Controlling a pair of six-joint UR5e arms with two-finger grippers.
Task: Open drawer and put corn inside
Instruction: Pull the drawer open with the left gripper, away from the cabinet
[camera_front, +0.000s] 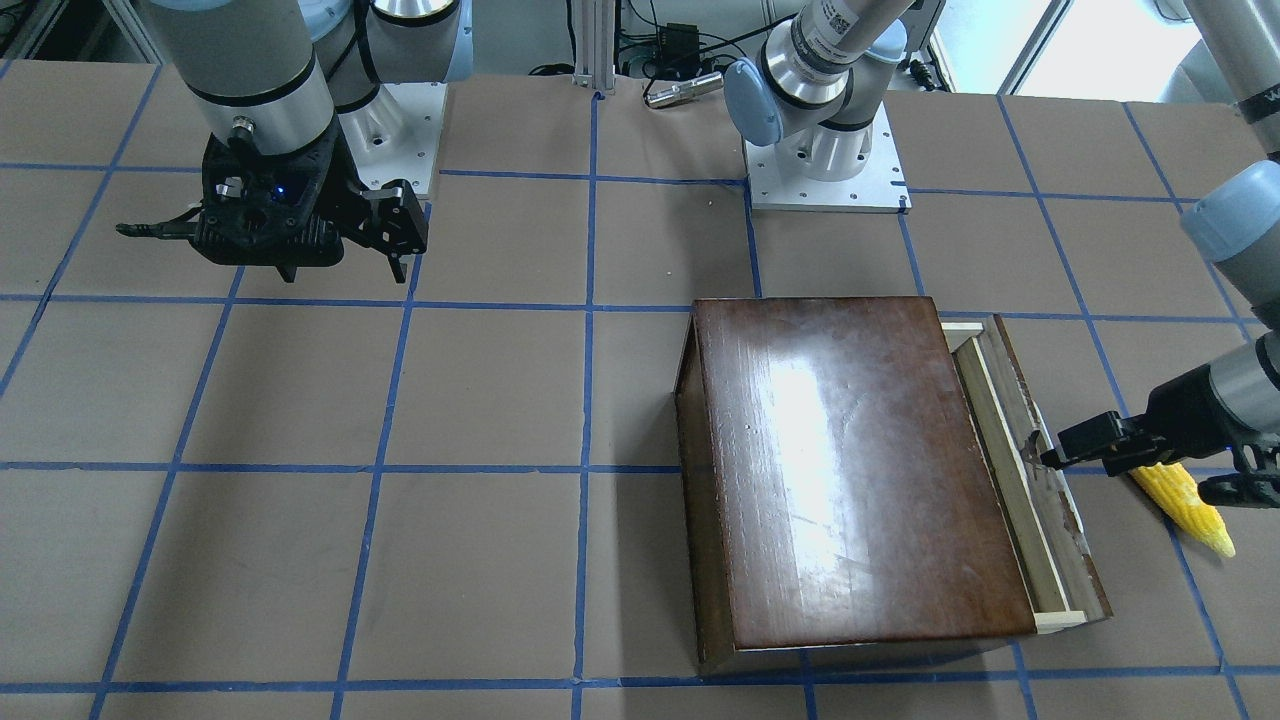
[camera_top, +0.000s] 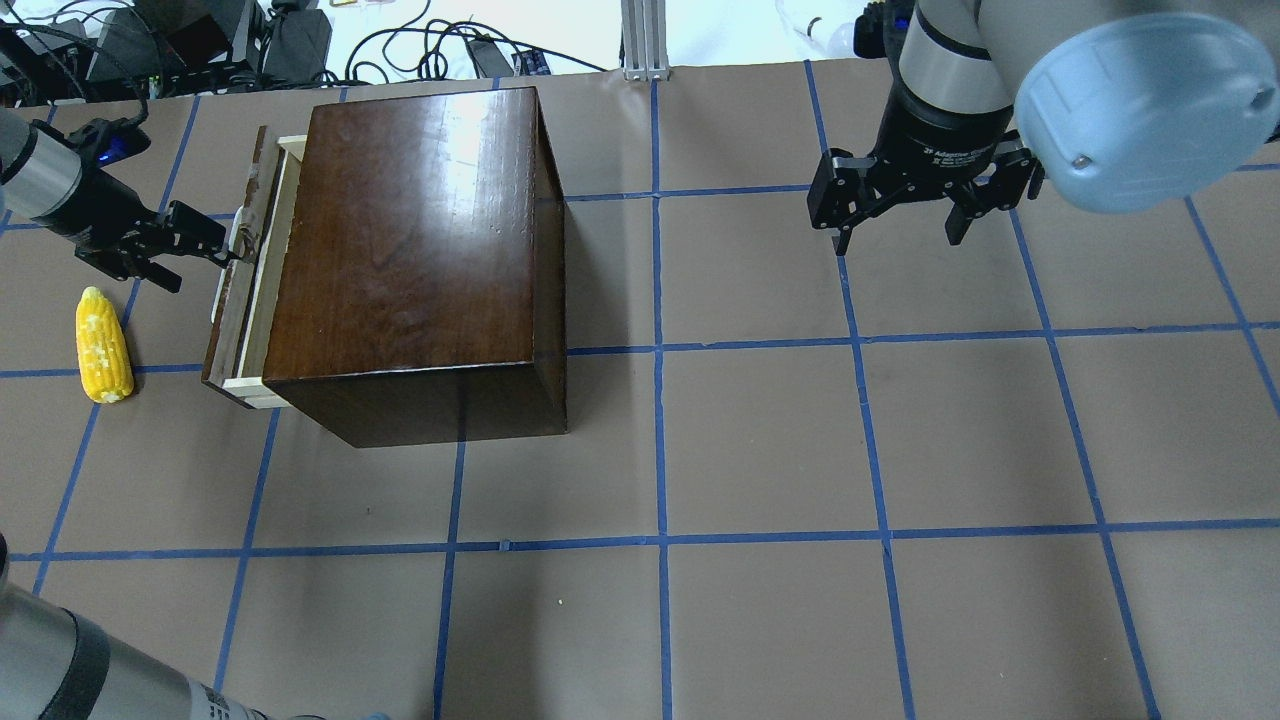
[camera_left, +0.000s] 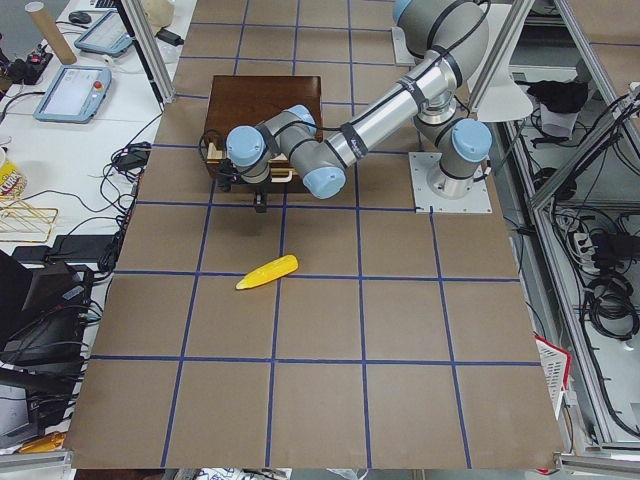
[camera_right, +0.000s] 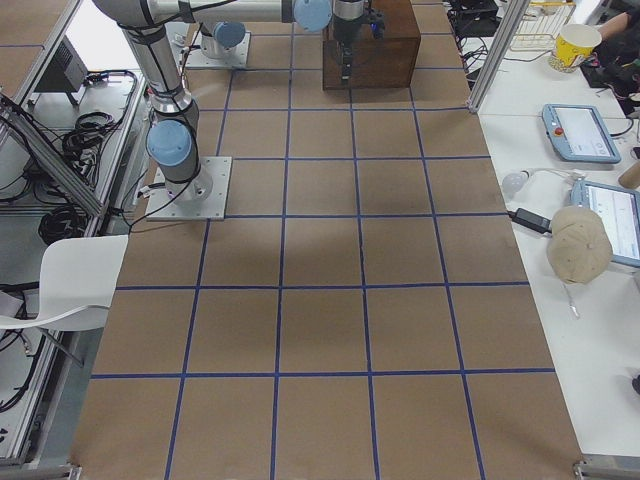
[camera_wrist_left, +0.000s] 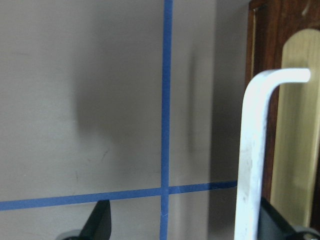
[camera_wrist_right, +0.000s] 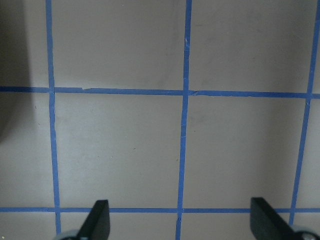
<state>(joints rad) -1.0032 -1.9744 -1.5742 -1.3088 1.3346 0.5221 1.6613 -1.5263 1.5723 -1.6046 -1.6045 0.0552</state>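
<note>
My left gripper should move to the corn next. It should then close on its half nearer the drawer front (camera_front: 1159, 478) to grip it there.
The dark-brown wooden box (camera_top: 410, 240) stands left of the table's middle. Its drawer (camera_top: 245, 290) is pulled out a little, showing pale wood behind the chipped front panel (camera_front: 1050, 500). The corn (camera_top: 103, 345) lies flat on the table beside the drawer front, also in the front view (camera_front: 1185, 505). My left gripper (camera_top: 175, 255) is open at the drawer front. In the left wrist view the white handle (camera_wrist_left: 252, 150) stands between the fingers, close to the right fingertip (camera_wrist_left: 275, 222). My right gripper (camera_top: 897, 240) is open and empty, hovering far from the box.
The table is brown paper with a blue tape grid (camera_top: 660, 540). The arm bases (camera_front: 825, 165) are bolted on at the robot's side. The right wrist view shows only bare table (camera_wrist_right: 185, 150).
</note>
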